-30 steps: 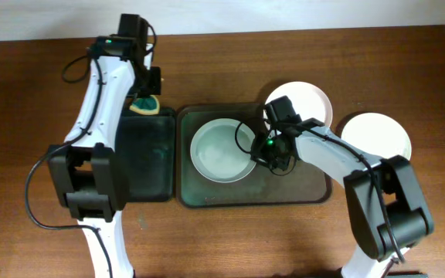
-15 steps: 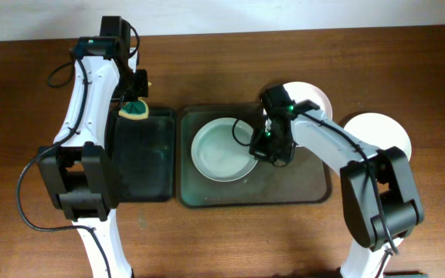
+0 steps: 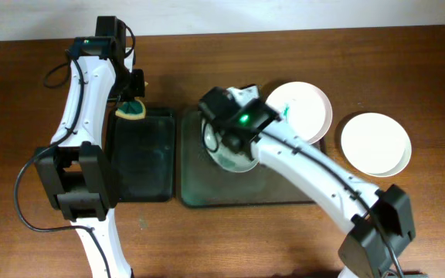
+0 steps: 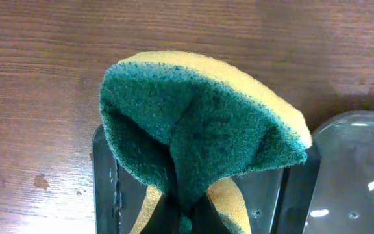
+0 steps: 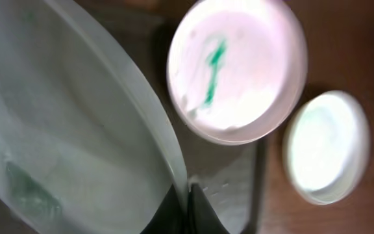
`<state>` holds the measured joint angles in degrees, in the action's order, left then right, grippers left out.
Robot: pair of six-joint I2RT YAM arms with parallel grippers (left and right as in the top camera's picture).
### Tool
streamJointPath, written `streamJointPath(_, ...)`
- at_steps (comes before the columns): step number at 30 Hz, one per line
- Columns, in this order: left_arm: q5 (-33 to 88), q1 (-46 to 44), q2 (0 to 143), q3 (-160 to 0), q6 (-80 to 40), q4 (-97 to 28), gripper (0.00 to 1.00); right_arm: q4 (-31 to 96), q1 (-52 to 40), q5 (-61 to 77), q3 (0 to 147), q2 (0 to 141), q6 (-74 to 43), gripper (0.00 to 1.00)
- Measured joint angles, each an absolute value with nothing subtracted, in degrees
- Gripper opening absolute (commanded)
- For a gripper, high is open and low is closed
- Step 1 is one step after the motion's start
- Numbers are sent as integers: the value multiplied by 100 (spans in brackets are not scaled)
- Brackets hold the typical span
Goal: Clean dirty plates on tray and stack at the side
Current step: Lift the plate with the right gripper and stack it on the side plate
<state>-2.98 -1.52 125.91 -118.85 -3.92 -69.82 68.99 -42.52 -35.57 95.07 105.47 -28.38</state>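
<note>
My right gripper will let go of the pale plate on top of the clean white plate (image 3: 375, 145) (image 5: 325, 147) next to the dark green tray.
My left gripper (image 3: 132, 104) is shut on a yellow and green sponge (image 3: 133, 110) over the back edge of the black tray (image 3: 141, 166). In the left wrist view the sponge (image 4: 200, 123) is folded between the fingers (image 4: 182, 218). My right gripper (image 3: 228, 141) is shut on the rim of a pale plate (image 3: 234, 160) above the dark green tray (image 3: 284, 189). The right wrist view shows this plate (image 5: 76, 130) tilted in the jaws (image 5: 188, 198). A white plate with a green smear (image 3: 304, 108) sits at the tray's back right corner. A clean white plate (image 3: 375, 143) lies on the table to the right.
The wooden table (image 3: 408, 69) surrounds both trays. The right arm (image 3: 315, 166) stretches diagonally over the green tray. In the right wrist view the smeared plate (image 5: 239, 65) and the clean plate (image 5: 326, 146) lie beyond the held plate.
My right gripper has risen above the green tray with the plate, which is now tilted up. The left gripper with the sponge has barely moved.
</note>
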Motion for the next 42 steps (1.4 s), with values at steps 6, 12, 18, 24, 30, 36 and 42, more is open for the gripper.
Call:
streamJointPath(6, -298, -152, 12591, -11885, -392, -6960, 0, 7083, -5181, -5474, 9537, 10545, -2821, 4)
streamJointPath(12, -298, -152, 12591, -11885, -392, -6958, 0, 7098, -5787, -6967, 9537, 10547, -2799, 4)
streamJointPath(18, -298, -152, 12591, -11885, -392, -6945, 0, 7096, -6149, -8066, 9537, 10510, -2801, 4)
streamJointPath(24, -298, -152, 12591, -11885, -392, -6945, 0, 7098, -6230, -8619, 9537, 10110, -2803, 4)
streamJointPath(30, -298, -152, 12591, -11885, -392, -6945, 0, 7102, -6217, -8436, 9546, 10001, -2823, 4)
streamJointPath(36, -296, -152, 12591, -11885, -392, -6945, 0, 7043, -5422, -5782, 9546, 10001, -2976, 4)
streamJointPath(42, -298, -152, 12591, -11885, -392, -6943, 0, 6921, -3986, -2912, 9546, 10001, -2936, 4)
